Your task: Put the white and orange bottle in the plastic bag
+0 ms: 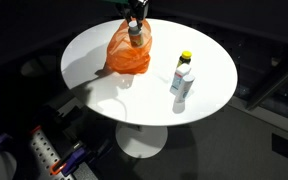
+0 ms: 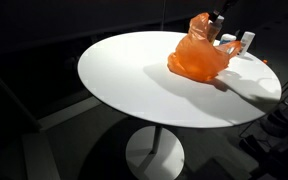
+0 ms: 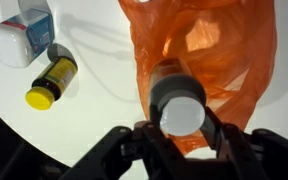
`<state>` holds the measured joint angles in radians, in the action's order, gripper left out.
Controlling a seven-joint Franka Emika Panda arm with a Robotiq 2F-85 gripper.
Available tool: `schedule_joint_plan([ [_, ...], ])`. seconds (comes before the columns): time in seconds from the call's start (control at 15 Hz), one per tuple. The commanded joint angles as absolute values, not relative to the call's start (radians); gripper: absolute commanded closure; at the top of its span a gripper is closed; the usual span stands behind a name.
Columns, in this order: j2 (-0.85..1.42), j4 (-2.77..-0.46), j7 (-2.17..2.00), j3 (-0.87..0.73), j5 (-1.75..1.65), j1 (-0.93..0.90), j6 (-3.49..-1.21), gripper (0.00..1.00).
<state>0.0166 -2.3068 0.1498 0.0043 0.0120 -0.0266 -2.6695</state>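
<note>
The bottle will be let go by my gripper deep in the middle of the orange plastic bag (image 1: 127, 49) (image 3: 196, 37), below the bag's open top. The bottle is now held at that opening.
An orange plastic bag (image 1: 129, 55) stands crumpled on the round white table (image 1: 99, 85); it also shows in an exterior view (image 2: 194, 58) and in the wrist view (image 3: 219, 50). My gripper (image 3: 181, 128) is shut on a bottle (image 3: 181, 105), of which I see a pale round end and a grey side; beyond the grey, its orange-brown body shows against the bag. The gripper (image 1: 135, 28) holds the bottle right at the top of the bag, at its opening. In an exterior view the gripper (image 2: 216, 20) is just above the bag's far side.
A white bottle (image 1: 182, 82) with a blue label and a dark bottle with a yellow cap (image 1: 185, 58) are beside the bag; in the wrist view they are the white bottle (image 3: 22, 35) and the yellow-capped bottle (image 3: 52, 82), the latter standing upright. Dark floor surrounds the table.
</note>
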Motion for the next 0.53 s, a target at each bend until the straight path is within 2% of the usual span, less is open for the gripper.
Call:
schedule_joint_plan([
  [0.0,0.068,-2.297,0.227,0.027,0.116,-0.028,-2.719,0.81],
  [0.47,0.153,-2.277,0.218,0.057,0.173,-0.017,-2.708,0.81],
])
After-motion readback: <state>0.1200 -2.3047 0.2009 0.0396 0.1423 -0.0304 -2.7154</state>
